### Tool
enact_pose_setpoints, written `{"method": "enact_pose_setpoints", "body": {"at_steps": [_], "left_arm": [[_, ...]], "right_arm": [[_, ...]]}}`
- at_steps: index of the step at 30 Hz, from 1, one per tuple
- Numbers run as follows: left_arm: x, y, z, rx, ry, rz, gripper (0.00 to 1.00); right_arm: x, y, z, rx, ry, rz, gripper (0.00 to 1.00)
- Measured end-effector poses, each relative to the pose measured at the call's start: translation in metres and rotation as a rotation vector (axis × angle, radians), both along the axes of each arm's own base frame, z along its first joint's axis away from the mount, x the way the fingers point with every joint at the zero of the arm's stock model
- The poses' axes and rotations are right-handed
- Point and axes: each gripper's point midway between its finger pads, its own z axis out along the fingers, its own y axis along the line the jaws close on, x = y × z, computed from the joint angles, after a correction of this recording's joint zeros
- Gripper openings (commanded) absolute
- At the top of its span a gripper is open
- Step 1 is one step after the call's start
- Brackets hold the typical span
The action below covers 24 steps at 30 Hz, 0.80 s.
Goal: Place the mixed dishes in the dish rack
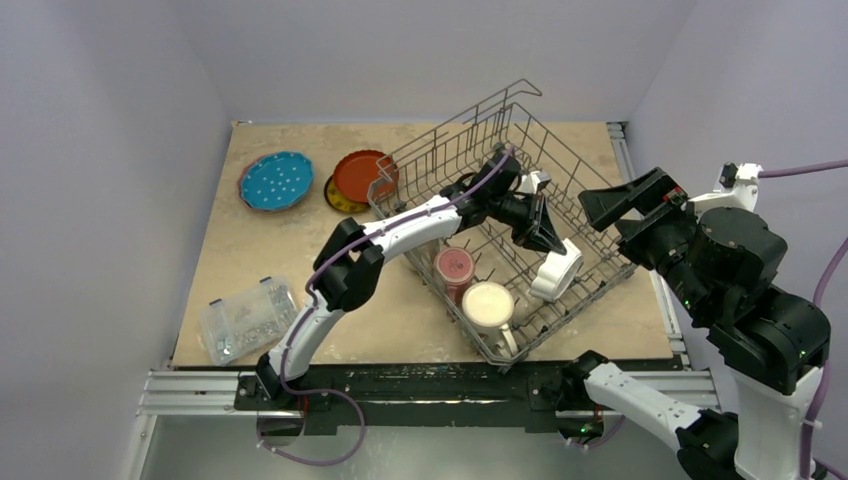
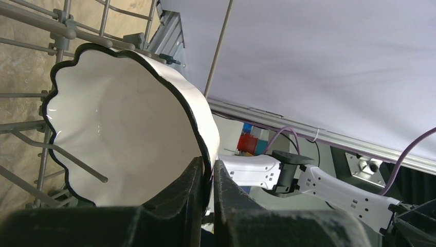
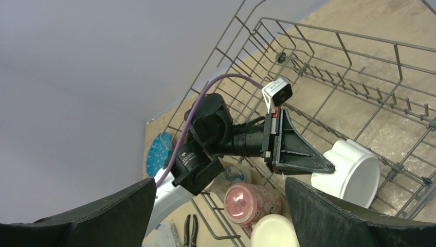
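My left gripper will release the white fluted bowl on its edge in the rack, among the rack's pegs [image 1: 537, 285] next to the cream mug. The bowl is now held inside the rack.
The grey wire dish rack [image 1: 592, 238] stands at the table's middle right. It also shows in the left wrist view [image 2: 32, 19] and the right wrist view [image 3: 339, 37]. My left gripper [image 1: 545, 242] is shut on the rim of the white fluted bowl [image 1: 558, 270], held on edge inside the rack among the tines [image 2: 128, 118]. A maroon mug [image 1: 455, 268] and a cream mug [image 1: 488, 305] lie in the rack's near end. My right gripper [image 1: 600, 205] is open and empty, above the rack's right side. A blue dotted plate [image 1: 276, 181] and a red-orange plate [image 1: 362, 175] over a yellow one [image 1: 338, 201] lie at the far left.
A clear plastic box of metal parts [image 1: 247, 317] sits at the near left. Black-handled pliers [image 3: 190, 229] lie on the table beside the rack. A pale cup with a blue mark [image 3: 232, 174] shows partly behind the left wrist. The walls stand close on both sides.
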Motion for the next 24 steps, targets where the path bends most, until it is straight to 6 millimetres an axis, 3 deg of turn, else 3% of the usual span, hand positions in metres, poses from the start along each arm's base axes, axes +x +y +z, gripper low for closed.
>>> {"method": "enact_pose_setpoints", "body": {"at_steps": [5, 7, 10, 14, 17, 20, 24], "left_arm": [[0.004, 0.005, -0.002, 0.05, -0.092, 0.006, 0.0], [0.002, 0.008, 0.006, 0.058, -0.142, -0.008, 0.0], [-0.013, 0.023, 0.049, 0.009, -0.19, -0.03, 0.0], [-0.022, 0.044, 0.147, -0.242, -0.22, 0.019, 0.0], [-0.02, 0.055, 0.198, -0.393, -0.243, 0.021, 0.0], [-0.02, 0.06, 0.208, -0.419, -0.25, 0.013, 0.0], [-0.026, 0.061, 0.201, -0.405, -0.214, -0.024, 0.0]], "right_arm": [[0.002, 0.002, -0.006, -0.009, 0.016, 0.002, 0.98], [0.002, 0.002, -0.007, -0.01, 0.019, 0.002, 0.98], [0.002, 0.001, -0.007, -0.01, 0.018, 0.001, 0.98], [0.002, 0.001, -0.007, -0.007, 0.018, 0.0, 0.98], [0.001, 0.001, -0.007, -0.007, 0.018, 0.001, 0.98], [0.002, 0.001, -0.007, -0.007, 0.019, 0.001, 0.98], [0.002, 0.001, -0.007, -0.007, 0.019, 0.001, 0.98]]}}
